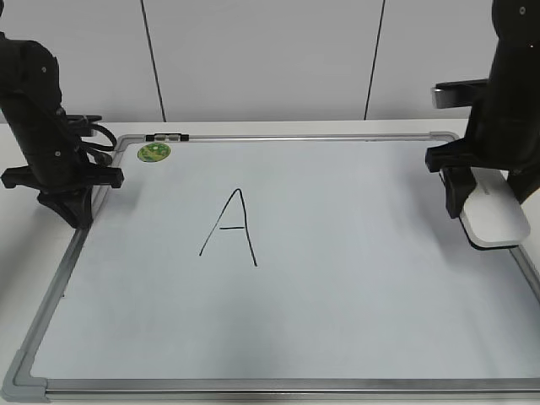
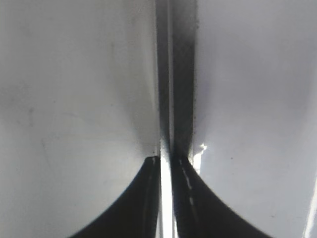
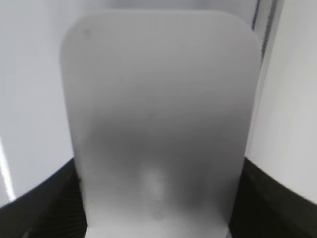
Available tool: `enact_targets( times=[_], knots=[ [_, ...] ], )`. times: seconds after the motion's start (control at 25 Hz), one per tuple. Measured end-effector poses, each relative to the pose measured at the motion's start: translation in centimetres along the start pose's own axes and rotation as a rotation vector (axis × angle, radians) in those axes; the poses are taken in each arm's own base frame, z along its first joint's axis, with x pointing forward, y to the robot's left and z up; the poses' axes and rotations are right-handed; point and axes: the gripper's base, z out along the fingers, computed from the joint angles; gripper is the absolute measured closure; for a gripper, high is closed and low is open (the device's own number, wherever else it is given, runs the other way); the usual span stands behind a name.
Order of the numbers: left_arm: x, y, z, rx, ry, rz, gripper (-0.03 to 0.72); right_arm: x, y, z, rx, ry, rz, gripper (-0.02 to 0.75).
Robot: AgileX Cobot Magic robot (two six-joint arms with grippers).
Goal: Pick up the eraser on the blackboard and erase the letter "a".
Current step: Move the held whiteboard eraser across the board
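Note:
My right gripper needs to release the white eraser on the whiteboard's grey side rail (image 1: 498, 234), across from my left gripper.
The whiteboard (image 1: 354, 278) is a white board in a grey frame, lying flat on the table. A large black capital "A" (image 1: 229, 228) is drawn on it. No small letter "a" shows anywhere on the board. The white eraser (image 1: 494, 215) is at the board's right edge, between the jaws of my right gripper (image 1: 469, 202). In the right wrist view the eraser (image 3: 158, 99) fills the frame, with the right gripper (image 3: 158, 198) shut on its sides. My left gripper (image 1: 72, 207) rests at the board's left frame. Its jaws (image 2: 166, 163) are together over the frame rail (image 2: 166, 74).
A round green sticker (image 1: 153, 153) sits at the board's top left corner. A small black clip (image 1: 166, 137) is on the top frame. Grey plastic corners (image 1: 24, 384) cap the frame. A white wall stands behind the table.

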Motion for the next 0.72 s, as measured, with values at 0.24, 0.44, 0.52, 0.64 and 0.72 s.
enact_targets(
  times=[0.24,0.44,0.52,0.64,0.72],
  knots=[
    [0.0,0.0,0.0,0.001,0.002,-0.001,0.624,0.1,-3.0,0.6,-0.027,0.024,0.024,0.209],
    [0.0,0.0,0.0,0.003,0.003,-0.002,0.624,-0.8,-5.0,1.7,-0.081,0.037,0.056,0.209],
    [0.0,0.0,0.0,0.003,0.003,-0.002,0.624,-1.7,-5.2,2.2,-0.108,0.033,0.048,0.209],
    [0.0,0.0,0.0,0.003,0.003,-0.002,0.624,-2.7,-5.1,3.1,-0.124,0.035,0.036,0.209],
    [0.0,0.0,0.0,0.003,0.003,-0.002,0.624,-3.2,-5.0,4.0,-0.131,0.046,0.032,0.209]
  ],
)
